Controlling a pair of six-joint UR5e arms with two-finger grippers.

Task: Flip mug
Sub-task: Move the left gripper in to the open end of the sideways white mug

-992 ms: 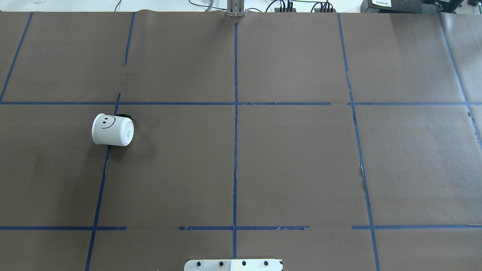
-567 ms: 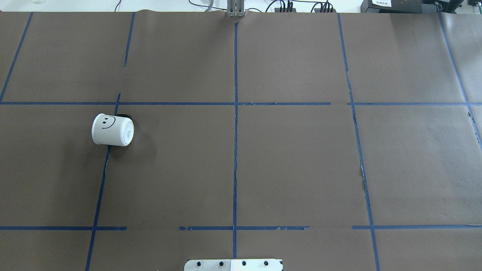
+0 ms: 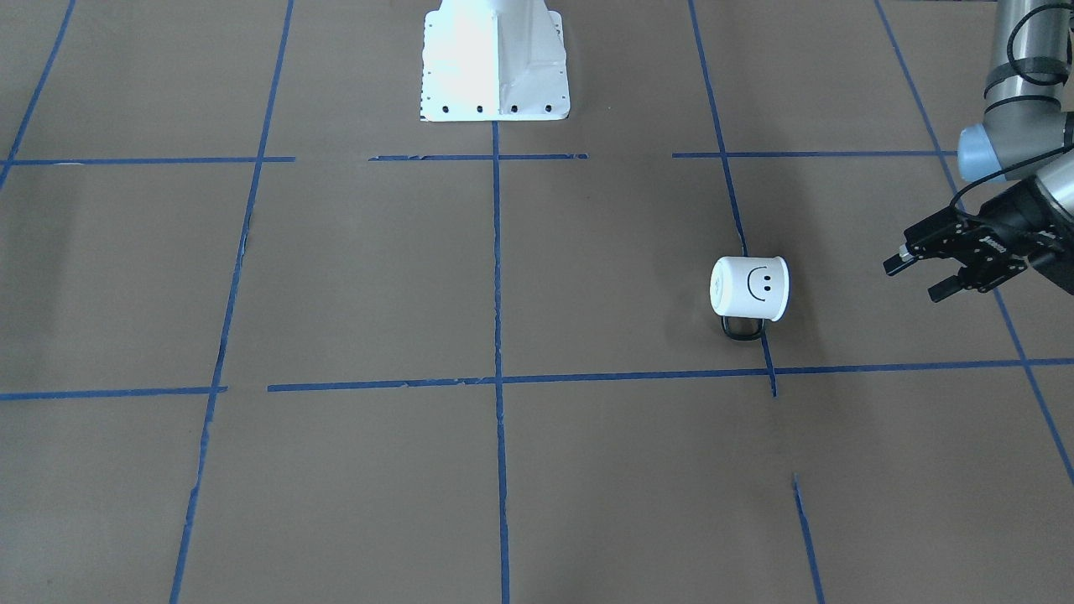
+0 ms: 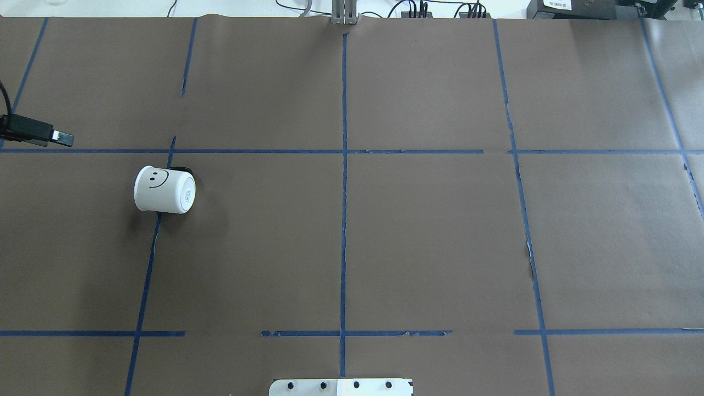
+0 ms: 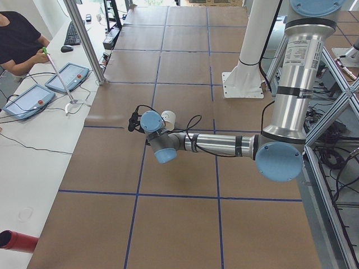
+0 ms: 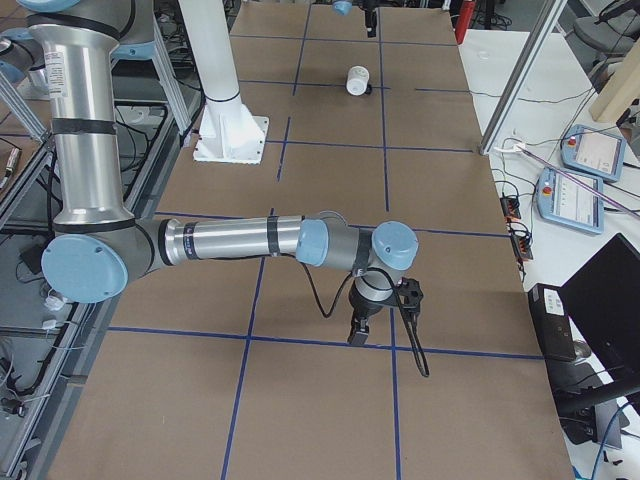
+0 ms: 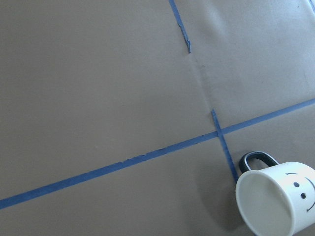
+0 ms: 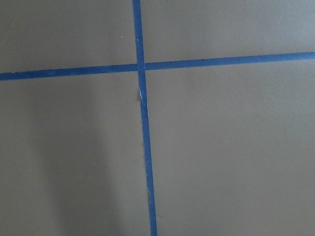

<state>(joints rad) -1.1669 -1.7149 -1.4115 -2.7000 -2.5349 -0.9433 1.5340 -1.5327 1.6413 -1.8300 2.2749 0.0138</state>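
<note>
The robot's left gripper will next move to the white mug and close on the mug's rim [image 3: 785, 278] [image 7: 289, 206] beside the smiley face, with one finger inside the mug's opening.
The white mug [image 4: 164, 190] with a black smiley face lies on its side on the brown table, left of centre. Its mouth points to the table's left end and its labelled bottom to the right. Its black handle [image 3: 742, 329] lies against the table on the far side from the robot. The mug also shows in the front view [image 3: 749, 288] and the left wrist view [image 7: 275, 199], mouth toward the camera. My left gripper [image 3: 914, 281] is open and empty, to the mug's left and apart from it. My right gripper [image 6: 357, 335] shows only in the right side view; I cannot tell its state.
Blue tape lines [image 4: 344, 165] divide the brown paper table cover into squares. The robot's white base plate [image 3: 495, 101] is at the near edge. An operator [image 5: 19, 42] sits by tablets on a white bench beyond the far edge.
The left gripper's tip has come into the overhead view at the left edge. The mug has not moved.
</note>
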